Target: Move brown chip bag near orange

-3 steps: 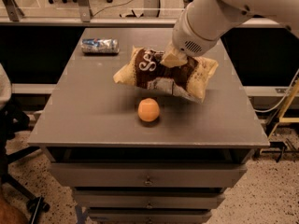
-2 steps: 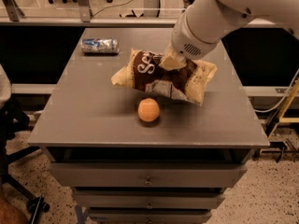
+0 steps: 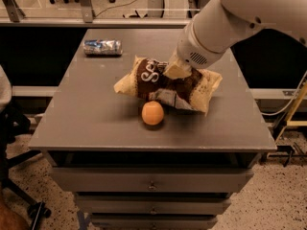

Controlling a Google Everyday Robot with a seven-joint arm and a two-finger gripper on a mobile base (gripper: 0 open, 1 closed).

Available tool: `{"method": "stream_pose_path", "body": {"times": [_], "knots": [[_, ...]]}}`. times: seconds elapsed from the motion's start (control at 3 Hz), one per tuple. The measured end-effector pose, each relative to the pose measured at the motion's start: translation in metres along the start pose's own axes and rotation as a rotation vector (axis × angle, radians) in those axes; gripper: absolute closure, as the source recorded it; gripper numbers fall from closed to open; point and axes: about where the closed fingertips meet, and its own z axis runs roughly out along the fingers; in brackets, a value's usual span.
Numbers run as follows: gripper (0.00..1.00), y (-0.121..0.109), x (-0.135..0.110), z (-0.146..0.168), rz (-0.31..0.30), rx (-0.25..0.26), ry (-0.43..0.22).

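My gripper is going to set the brown chip bag down and let it go on the grey table [image 3: 172,90], behind the orange.
The brown chip bag [image 3: 158,80] has a dark brown middle with white lettering and tan-yellow ends. It is held just above the middle of the grey table [image 3: 86,119], its front edge just behind the orange [image 3: 152,113]. The orange is small and round and sits on the table toward the front centre. My gripper [image 3: 175,71] comes down from the upper right on a thick white arm. It is shut on the top middle of the bag, which bunches up under it. The fingertips are partly hidden by the bag.
A small silver-blue can [image 3: 102,47] lies on its side at the table's back left. The table is a cabinet with drawers [image 3: 151,183] below. A black office chair [image 3: 14,128] stands at the left, and a yellow frame [image 3: 292,123] at the right.
The gripper and the bag have moved slightly down and forward, so the bag now sits closer to the orange. The orange and the can have not moved.
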Motion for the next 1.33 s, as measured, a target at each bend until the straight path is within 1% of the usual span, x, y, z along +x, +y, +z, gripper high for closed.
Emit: {"method": "stream_pose_path", "body": {"times": [1.0,1.33], "knots": [[1.0,0.004,0.027,0.015,0.08,-0.023,-0.012],[0.84,0.004,0.026,0.015,0.077,-0.024,-0.012]]}}
